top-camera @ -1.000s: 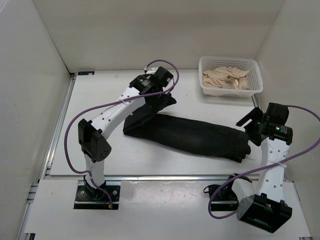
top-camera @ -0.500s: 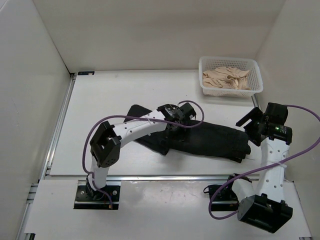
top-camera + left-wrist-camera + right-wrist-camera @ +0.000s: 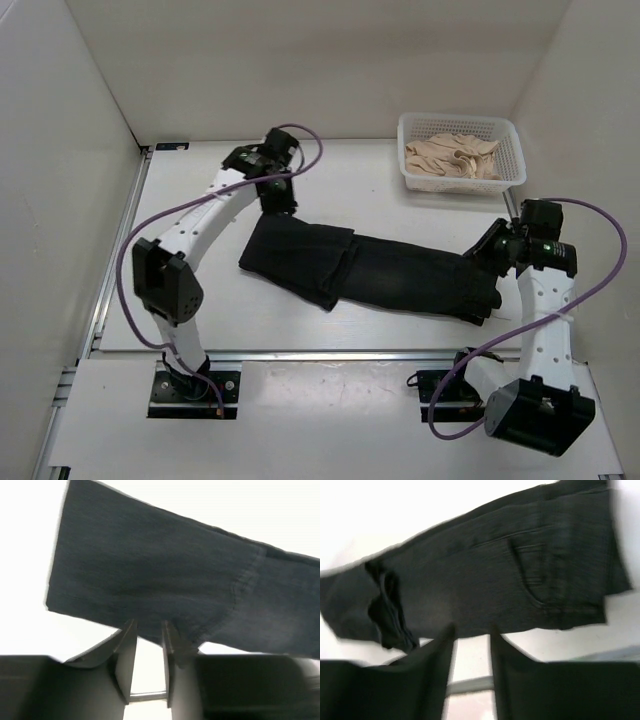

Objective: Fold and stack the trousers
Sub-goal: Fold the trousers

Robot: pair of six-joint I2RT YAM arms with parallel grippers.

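Note:
Folded legs slant, hems past trousers' back edge, toward my base; my left gripper first straightens the hems [image 3: 350, 241] near the back edge.
Black trousers [image 3: 400, 275] lie across the middle of the table, their left end folded over into a double layer [image 3: 300, 255]. My left gripper [image 3: 278, 200] hovers at the back edge of that folded end. In the left wrist view its jaws [image 3: 149, 627] stand a narrow gap apart with nothing between them, and the dark cloth [image 3: 150, 570] lies just beyond the tips. My right gripper [image 3: 487, 252] is at the waist end. In its wrist view the jaws [image 3: 471, 630] are a little apart, bare table between them, their tips at the edge of the trousers [image 3: 495, 580].
A white basket [image 3: 515, 165] holding beige cloth [image 3: 455, 155] stands at the back right. White walls close in the table on the left, back and right. Purple cables loop off both arms.
The left gripper carried the trousers' left end toward the middle, let it go folded over, and pulled back to the rear left. The right gripper moved in to the waist end and narrowed.

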